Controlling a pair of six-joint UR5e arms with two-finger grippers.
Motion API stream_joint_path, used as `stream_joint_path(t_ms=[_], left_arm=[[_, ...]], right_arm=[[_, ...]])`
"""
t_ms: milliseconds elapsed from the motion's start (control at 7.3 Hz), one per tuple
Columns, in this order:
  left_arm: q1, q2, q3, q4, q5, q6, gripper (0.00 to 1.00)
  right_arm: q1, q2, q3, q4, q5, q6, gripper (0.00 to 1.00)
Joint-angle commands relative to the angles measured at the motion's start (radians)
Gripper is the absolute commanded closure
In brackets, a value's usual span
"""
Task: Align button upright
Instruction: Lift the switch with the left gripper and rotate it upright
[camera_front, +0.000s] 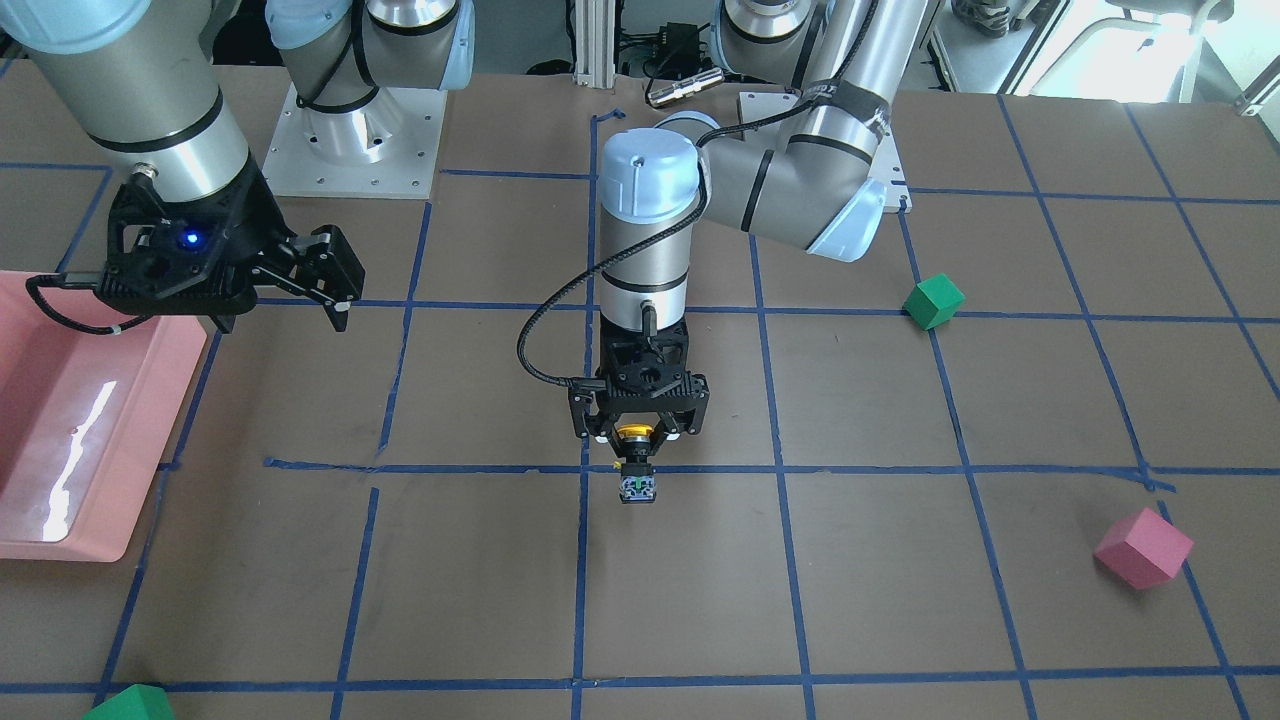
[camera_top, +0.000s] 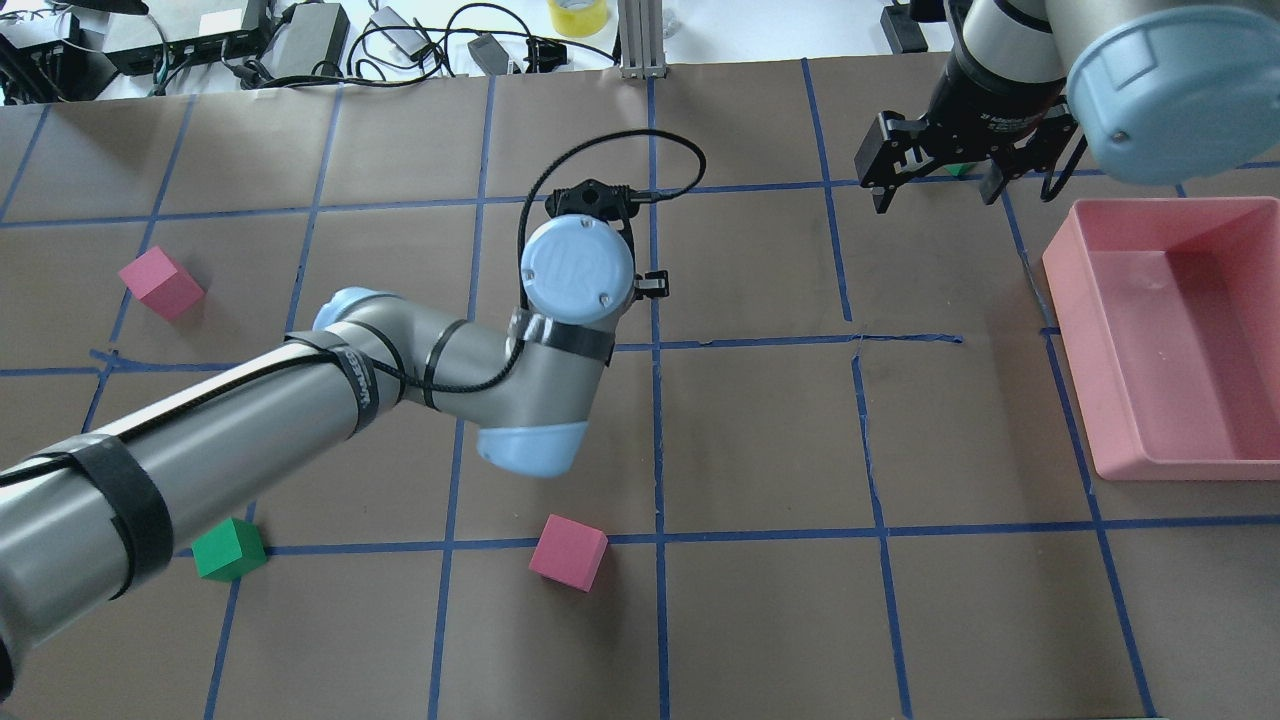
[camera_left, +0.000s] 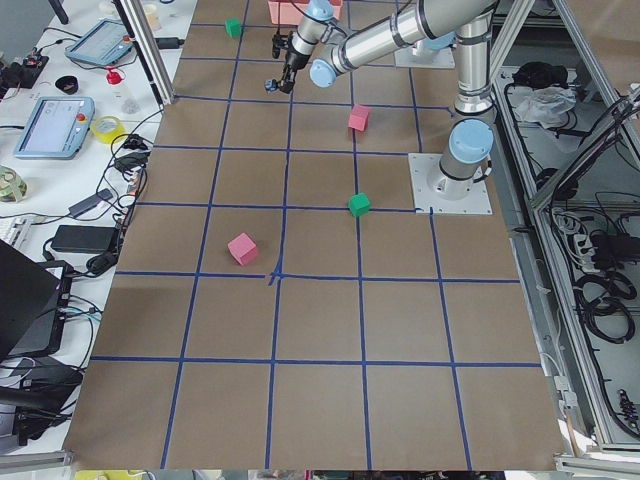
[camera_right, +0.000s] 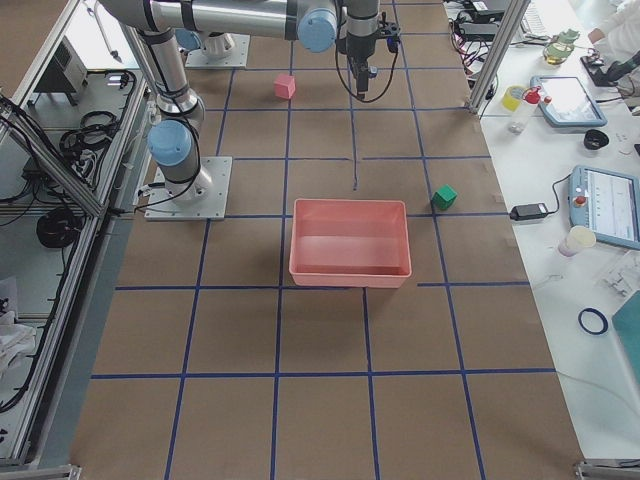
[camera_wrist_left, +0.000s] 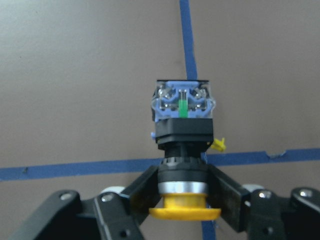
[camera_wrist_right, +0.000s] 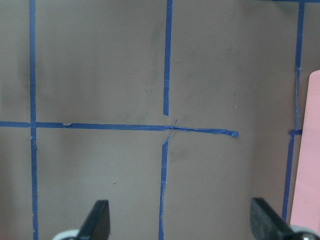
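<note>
My left gripper is going to put the button down upright on the blue tape (camera_front: 584, 496) (camera_wrist_left: 197, 121) beside the crossing at the table's middle. The button is still sideways in my left gripper above the table, so it needs to be turned upright first.
The button (camera_front: 637, 478) has a yellow cap, a black body and a white-grey base with blue and green parts. My left gripper (camera_front: 637, 450) points down at a slant over the table's middle and is shut on its black body just under the cap. In the left wrist view the button (camera_wrist_left: 182, 130) is held sideways, with its white-grey base pointing outward, between the fingers (camera_wrist_left: 222, 187). The button is clear of the paper. My right gripper (camera_front: 335, 282) is open and empty above the table beside the pink tray (camera_front: 60, 420); its view (camera_wrist_right: 182, 220) shows bare paper and the tray's edge.
The pink tray (camera_top: 1170, 330) sits on my right side. Foam cubes lie scattered: a green cube (camera_front: 933, 301), a pink cube (camera_front: 1143, 547), a green cube (camera_front: 130, 704), and a pink cube (camera_top: 567, 552) near my left forearm. Blue tape lines grid the brown paper.
</note>
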Motion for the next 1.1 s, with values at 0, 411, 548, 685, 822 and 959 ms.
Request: stream_joint_path(t_ms=[0,411,548,685,822,959], left_arm=[[0.064,0.03,0.153,-0.342,-0.11,-0.091,1.0],[0.146,0.0,0.178,-0.387,-0.312,-0.293,1.0],[0.183,-0.016,0.178,-0.387,-0.413,-0.394,1.0],[0.206,-0.033,0.178,-0.387,-0.522,-0.53,1.0],[0.229,-0.049,0.178,-0.386,-0.613,-0.641,1.0],[0.261,-0.08,0.165,-0.386,-0.735,-0.689,1.0]], right_arm=[[0.0,0.0,0.0,0.001,0.001,0.0,0.0],[0.0,0.0,0.002,0.003,0.001,0.002,0.0],[0.0,0.0,0.002,0.006,0.001,0.002,0.0],[0.002,-0.001,0.003,0.006,0.008,0.002,0.0],[0.002,0.0,0.005,0.006,0.004,0.002,0.0],[0.002,0.0,0.005,0.008,0.007,0.002,0.0]])
